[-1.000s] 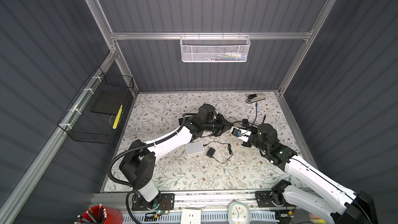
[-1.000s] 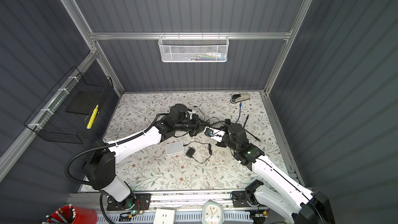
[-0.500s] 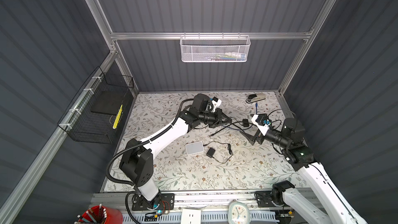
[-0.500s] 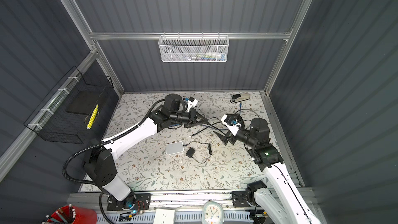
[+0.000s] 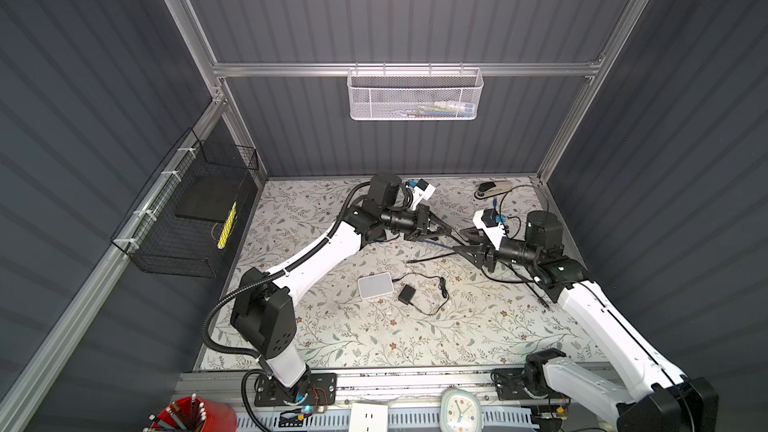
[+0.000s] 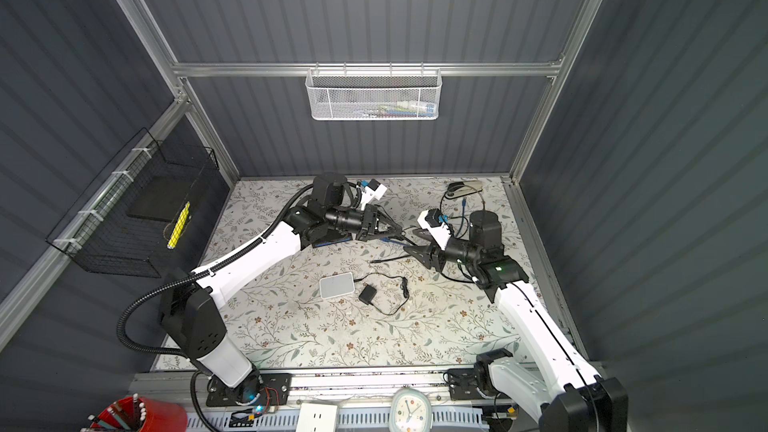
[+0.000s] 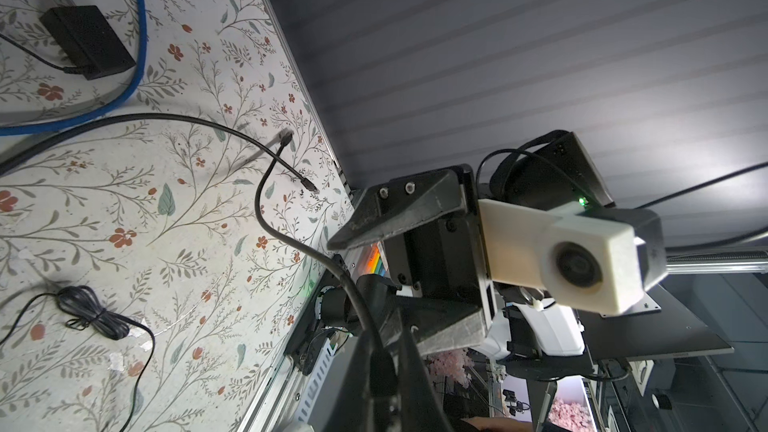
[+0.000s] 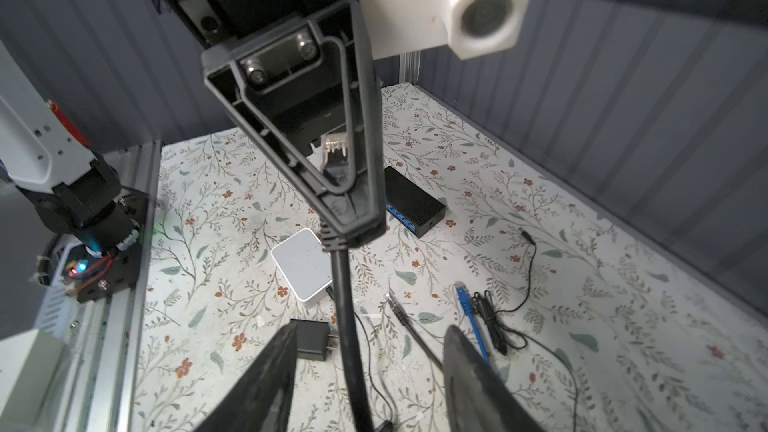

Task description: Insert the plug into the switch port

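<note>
My left gripper has the plug inside its fingers, facing its palm, so next my right gripper grabs the cable [image 8: 342, 281] behind the plug before my left gripper opens.
My left gripper [image 5: 451, 229] is shut on a black cable [image 8: 347, 305] just behind its clear plug [image 8: 334, 147], held above the table. In the right wrist view the plug shows through the finger's hollow frame. The switch [image 8: 411, 201], a black box with blue ports, lies on the table below and behind that gripper. My right gripper [image 5: 465, 241] faces the left one, tip to tip, and is open. The black cable hangs between its fingers [image 8: 270, 367] without touching them. In the left wrist view my left gripper [image 7: 382, 367] pinches the cable.
A white box [image 5: 375, 285] and a black adapter [image 5: 406, 294] with its thin wire lie mid-table. A blue cable [image 8: 467, 309] and a second black lead rest beside them. A stapler [image 5: 494, 189] sits at the back right. A wire basket [image 5: 187, 218] hangs on the left wall.
The right arm let go, drew back to the right with its fingers spread wide, then narrowed them around the cable. The left gripper stayed shut on the cable and rose slightly.
</note>
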Controlling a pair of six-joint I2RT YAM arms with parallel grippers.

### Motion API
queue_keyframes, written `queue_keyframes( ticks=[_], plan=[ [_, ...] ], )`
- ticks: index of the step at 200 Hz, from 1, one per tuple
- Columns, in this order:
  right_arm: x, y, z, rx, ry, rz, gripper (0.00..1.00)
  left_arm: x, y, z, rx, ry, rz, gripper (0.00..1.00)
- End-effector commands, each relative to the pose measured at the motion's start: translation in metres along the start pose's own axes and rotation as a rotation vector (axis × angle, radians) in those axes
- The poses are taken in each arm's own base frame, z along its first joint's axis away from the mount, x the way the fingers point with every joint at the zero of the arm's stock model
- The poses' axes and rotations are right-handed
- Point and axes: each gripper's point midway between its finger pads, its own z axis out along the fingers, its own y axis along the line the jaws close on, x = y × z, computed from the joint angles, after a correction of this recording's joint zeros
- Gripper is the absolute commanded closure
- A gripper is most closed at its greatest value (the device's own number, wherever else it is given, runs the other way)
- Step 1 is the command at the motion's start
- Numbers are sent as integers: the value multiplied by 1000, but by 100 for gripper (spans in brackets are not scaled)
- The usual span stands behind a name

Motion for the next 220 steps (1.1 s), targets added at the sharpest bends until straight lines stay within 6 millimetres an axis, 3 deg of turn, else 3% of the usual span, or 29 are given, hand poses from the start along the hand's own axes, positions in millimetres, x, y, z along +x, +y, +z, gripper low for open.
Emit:
queue_keyframes(
  ticks=[1, 35, 50, 76, 84, 96, 111, 131, 143, 169, 188, 220],
  plan=[
    [-19, 3, 5, -17, -32, -64, 63, 4, -14, -2, 57, 18, 21, 97],
    [-18, 9, 8, -15, -20, -120, 99, 4, -16, -2, 64, 11, 19, 96],
    [-19, 8, 5, 19, -22, -158, 100, 3, -19, -5, 63, 0, 27, 91],
    [-27, 3, -10, 135, -59, -290, 100, -10, -25, -32, -1, -114, 96, 36],
    [-29, 2, -13, 165, -60, -326, 100, -11, -13, -43, -50, -172, 99, 25],
    [-30, -1, -17, 200, -55, -365, 100, -18, -17, -63, -74, -263, 152, 18],
    [-33, 0, -20, 210, -58, -399, 100, -20, -24, -74, -75, -318, 188, 16],
    [-38, 5, -21, 202, -73, -442, 100, -20, -32, -72, -6, -318, 191, 18],
    [-38, 9, -21, 192, -71, -468, 100, -22, -48, -71, 86, -321, 221, 21],
    [-39, 15, -20, 160, -82, -455, 100, -21, -65, -71, 158, -307, 266, 24],
    [-41, 27, -19, 76, -107, -400, 100, -19, -60, -68, 127, -267, 248, 25],
    [-47, 42, -20, -189, -152, -120, 100, -16, -51, -67, 50, -225, 209, 30]
  ],
)
